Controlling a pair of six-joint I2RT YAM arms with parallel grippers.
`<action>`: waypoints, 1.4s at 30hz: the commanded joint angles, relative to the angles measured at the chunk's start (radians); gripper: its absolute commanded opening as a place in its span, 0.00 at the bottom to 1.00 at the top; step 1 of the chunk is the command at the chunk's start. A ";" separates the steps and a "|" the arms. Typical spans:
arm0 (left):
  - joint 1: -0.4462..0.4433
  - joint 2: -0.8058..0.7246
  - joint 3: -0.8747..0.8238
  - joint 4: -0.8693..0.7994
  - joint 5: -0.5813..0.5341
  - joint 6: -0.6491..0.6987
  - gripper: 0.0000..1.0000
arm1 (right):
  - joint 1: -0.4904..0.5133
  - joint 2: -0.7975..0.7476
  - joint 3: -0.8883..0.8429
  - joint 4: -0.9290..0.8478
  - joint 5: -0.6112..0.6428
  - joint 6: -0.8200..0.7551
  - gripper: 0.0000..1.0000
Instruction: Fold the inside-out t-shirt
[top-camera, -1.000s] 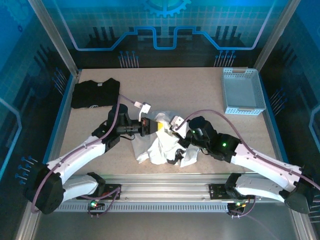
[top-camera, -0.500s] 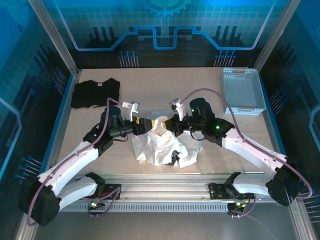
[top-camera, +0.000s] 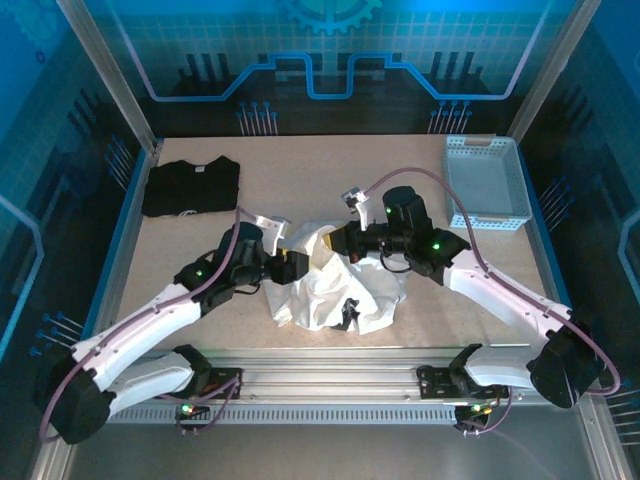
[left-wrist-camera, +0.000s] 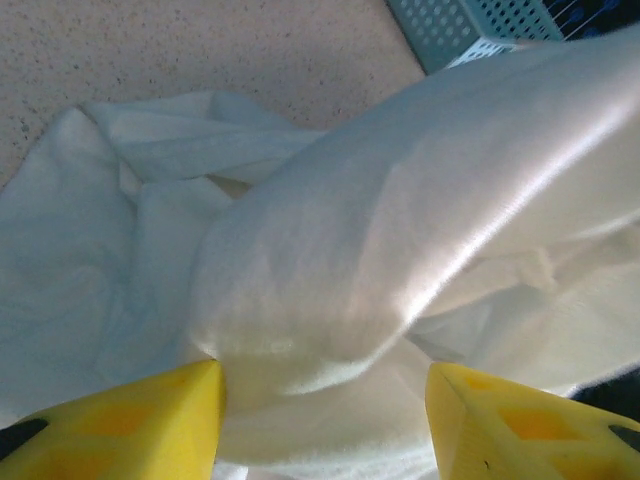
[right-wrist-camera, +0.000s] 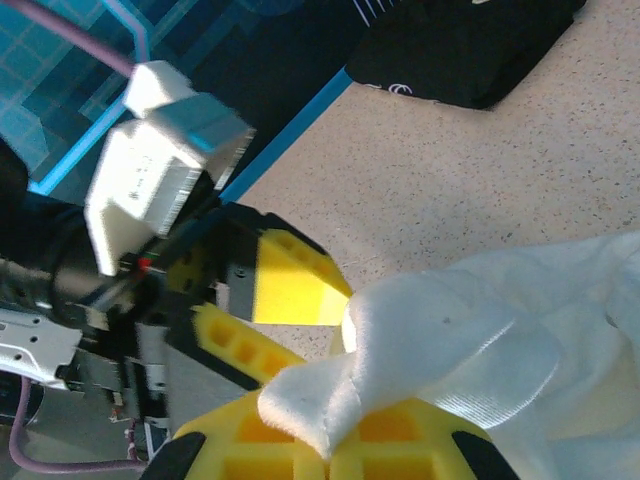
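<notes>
My left gripper needs to hold the tip of the t-shirt's raised fold while my right gripper takes the cloth farther (right-wrist-camera: 510, 350) along, because both my grippers crowd that tip.
The inside-out t-shirt (top-camera: 335, 290) is a white crumpled heap at the table's near middle, with a small dark mark (top-camera: 350, 316) at its front edge. My right gripper (top-camera: 338, 241) is at the heap's far side, shut on a raised fold of the cloth (right-wrist-camera: 470, 340); the fabric is pinched between its yellow fingers (right-wrist-camera: 335, 448). My left gripper (top-camera: 294, 266) is at the heap's left edge. Its yellow fingers stand apart (left-wrist-camera: 322, 400), with white cloth (left-wrist-camera: 400, 230) bulging between them but not pinched. The right wrist view also takes in the left gripper (right-wrist-camera: 285, 320).
A folded black t-shirt (top-camera: 190, 185) lies at the far left, also in the right wrist view (right-wrist-camera: 470, 50). A pale blue perforated basket (top-camera: 487, 182) stands at the far right, its corner (left-wrist-camera: 470, 25) in the left wrist view. Bare tabletop lies between them.
My left gripper has opened, let go of the shirt and slid slightly nearer. My right gripper has carried its fold of cloth up and toward the far left.
</notes>
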 joint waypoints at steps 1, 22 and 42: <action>-0.009 0.081 0.073 0.049 0.022 0.050 0.56 | -0.014 -0.008 0.032 -0.003 -0.029 0.004 0.00; 0.102 -0.033 -0.076 0.600 0.653 -0.139 0.00 | -0.155 -0.032 0.101 -0.334 -0.006 -0.197 0.18; 0.121 -0.006 -0.045 0.387 0.367 -0.120 0.00 | -0.169 -0.084 0.058 -0.407 -0.107 -0.185 0.00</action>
